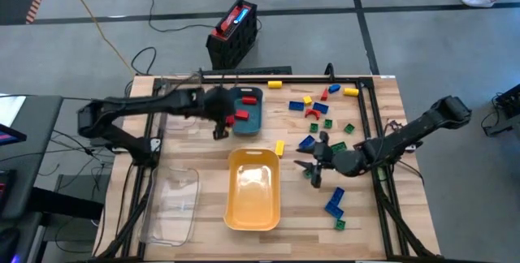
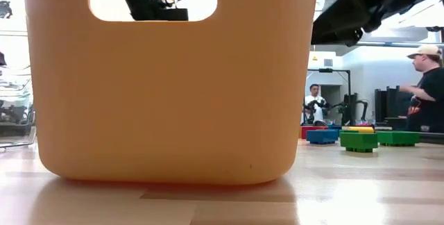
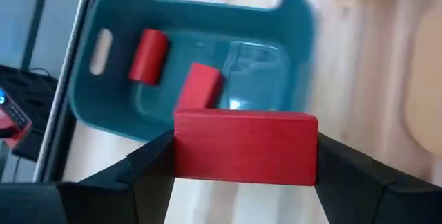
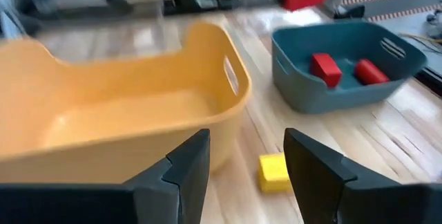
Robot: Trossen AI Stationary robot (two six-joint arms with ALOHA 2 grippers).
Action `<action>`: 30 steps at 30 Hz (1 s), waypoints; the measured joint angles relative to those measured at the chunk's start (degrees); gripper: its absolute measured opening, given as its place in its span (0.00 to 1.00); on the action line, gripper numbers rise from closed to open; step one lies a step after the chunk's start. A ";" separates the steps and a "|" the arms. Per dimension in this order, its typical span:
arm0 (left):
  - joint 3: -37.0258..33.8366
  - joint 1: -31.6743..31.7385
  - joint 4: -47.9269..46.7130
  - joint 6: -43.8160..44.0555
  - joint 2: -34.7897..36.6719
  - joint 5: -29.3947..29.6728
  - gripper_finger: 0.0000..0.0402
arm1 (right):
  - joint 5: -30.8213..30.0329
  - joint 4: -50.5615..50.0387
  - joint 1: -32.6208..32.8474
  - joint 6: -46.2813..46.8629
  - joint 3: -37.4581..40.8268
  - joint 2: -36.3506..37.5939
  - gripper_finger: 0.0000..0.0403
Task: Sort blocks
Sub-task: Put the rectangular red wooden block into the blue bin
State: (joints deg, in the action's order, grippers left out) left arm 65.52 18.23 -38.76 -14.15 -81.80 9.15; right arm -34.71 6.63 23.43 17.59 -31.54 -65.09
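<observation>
The robot's right gripper needs to next move down and close on the sides of the green block (image 1: 307, 174) nearest the yellow tray.
My left gripper (image 1: 231, 122) hangs at the near-left edge of the teal tray (image 1: 255, 121), shut on a red rectangular block (image 3: 245, 146). Two more red blocks (image 3: 147, 55) lie in that tray. My right gripper (image 4: 245, 162) is open and holds nothing; it hovers by the right side of the yellow tray (image 1: 253, 188), pointing toward it. A yellow block (image 4: 274, 172) lies on the table ahead of it (image 1: 279, 147). Loose blue, green, red and yellow blocks (image 1: 317, 113) lie scattered over the right half of the table. My left gripper pinches the red block between its two fingers by its two short ends (image 3: 181, 148), so the block's long side spans the gap. The block is lifted clear and level, above the near edge of the teal tray.
A clear tray (image 1: 175, 206) sits at the table's near left. A red-and-black box (image 1: 234, 32) stands on the floor beyond the far edge. Blue blocks (image 1: 335, 202) and a green one (image 1: 340, 224) lie near the right arm. People stand in the room behind (image 2: 427, 79).
</observation>
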 joint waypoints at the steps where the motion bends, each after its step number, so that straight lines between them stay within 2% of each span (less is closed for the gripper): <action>1: 1.41 1.14 0.22 -1.29 -1.28 -0.38 0.68 | -0.01 -2.19 -0.07 0.24 -0.50 0.10 0.49; 5: 7.96 4.53 -0.62 -6.24 -8.73 -2.79 0.68 | 0.00 -7.55 -0.31 0.45 -2.51 0.17 0.49; 10: 16.21 8.25 -4.44 -10.55 -18.63 -6.99 0.68 | 0.12 -9.19 0.61 -0.05 -3.90 0.19 0.49; 15: 21.38 11.46 -5.33 -13.23 -25.25 -11.35 0.68 | 0.15 -9.70 2.39 0.22 -4.12 0.19 0.49; 21: 24.68 13.64 -7.59 -15.60 -29.85 -11.87 0.68 | 0.17 -9.74 3.25 0.41 -4.12 0.19 0.49; 28: 24.52 14.13 -8.77 -14.42 -31.93 -11.61 0.68 | 0.17 -9.66 3.25 0.54 -4.12 0.19 0.49; 30: 24.52 14.00 -8.45 -14.14 -31.83 -11.55 0.73 | 0.18 -9.67 3.25 0.92 -4.12 0.19 0.49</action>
State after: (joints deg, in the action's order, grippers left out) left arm 90.04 32.22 -47.21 -28.30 -113.63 -2.40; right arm -34.53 -3.04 26.68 18.51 -35.66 -64.90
